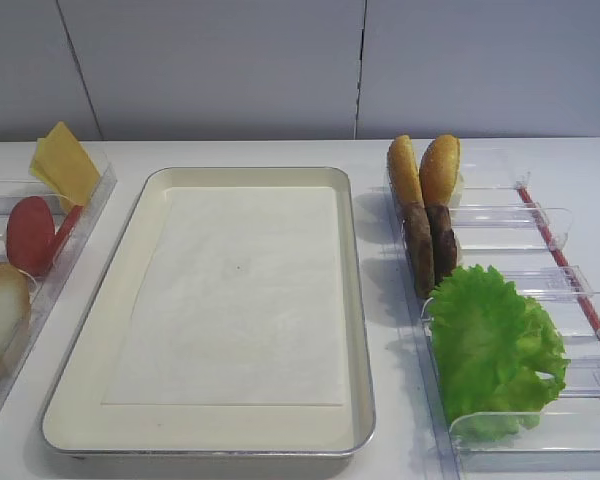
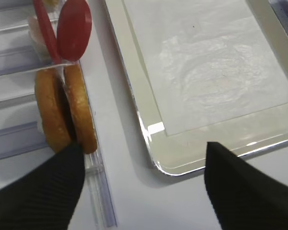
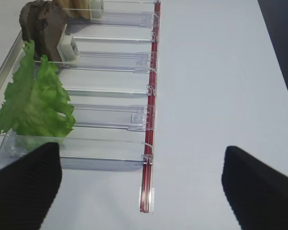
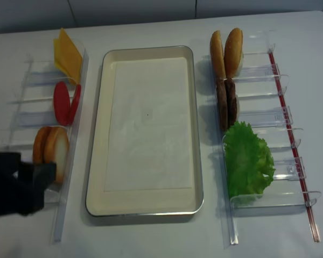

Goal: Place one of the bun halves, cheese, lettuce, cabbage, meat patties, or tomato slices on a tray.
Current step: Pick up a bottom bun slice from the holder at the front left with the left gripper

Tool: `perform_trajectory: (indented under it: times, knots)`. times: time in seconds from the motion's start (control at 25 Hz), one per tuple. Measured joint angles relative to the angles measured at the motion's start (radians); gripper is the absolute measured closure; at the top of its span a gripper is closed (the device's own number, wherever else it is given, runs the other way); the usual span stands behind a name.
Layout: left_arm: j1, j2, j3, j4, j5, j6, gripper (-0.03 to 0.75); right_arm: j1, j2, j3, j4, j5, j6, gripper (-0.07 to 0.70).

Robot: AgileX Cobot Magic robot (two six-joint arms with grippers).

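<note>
My left gripper is to close next on the far end [image 4: 57,137] [image 2: 75,82] of the white-faced bun half, which is the end beside the tomato slices.
The cream tray [image 1: 355,300] holds only its paper liner. In the clear bins on its left stand cheese [image 1: 65,165], tomato slices [image 1: 30,235] and two bun halves [image 1: 0,315]. On the right are lettuce [image 1: 495,345] and meat patties [image 1: 430,240]. No cabbage is in view. My left gripper [image 2: 141,148] is open and empty over the table between the bun halves [image 2: 79,112] and the tray's near corner [image 2: 182,167]. Its left finger [image 2: 43,187] is close to the bun. My right gripper [image 3: 141,148] hangs open and empty, with the lettuce [image 3: 33,103] at its left finger.
Two more bun halves [image 1: 425,170] stand on edge at the far end of the right bins. A red strip [image 3: 151,120] runs along the outer side of those bins. The left arm [image 4: 11,188] shows at the lower left of the overhead view.
</note>
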Motion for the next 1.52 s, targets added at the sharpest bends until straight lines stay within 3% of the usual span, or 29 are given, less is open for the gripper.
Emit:
perform_trajectory:
  times: [0.2, 0.52, 0.8, 1.52]
  knots:
    - [0.000, 0.204, -0.133, -0.008, -0.002, -0.002, 0.253, 0.000, 0.000, 0.000, 0.000, 0.000, 0.000, -0.062]
    - [0.000, 0.407, -0.223, -0.008, 0.014, -0.036, 0.255, 0.000, 0.000, 0.000, 0.000, -0.002, 0.000, -0.062]
    - [0.000, 0.497, -0.239, 0.044, 0.026, -0.055, 0.256, 0.000, 0.000, 0.000, -0.002, -0.002, 0.000, -0.062]
    - [0.000, 0.618, -0.243, 0.076, -0.009, -0.071, 0.256, 0.000, 0.000, 0.000, -0.002, -0.002, 0.000, -0.062]
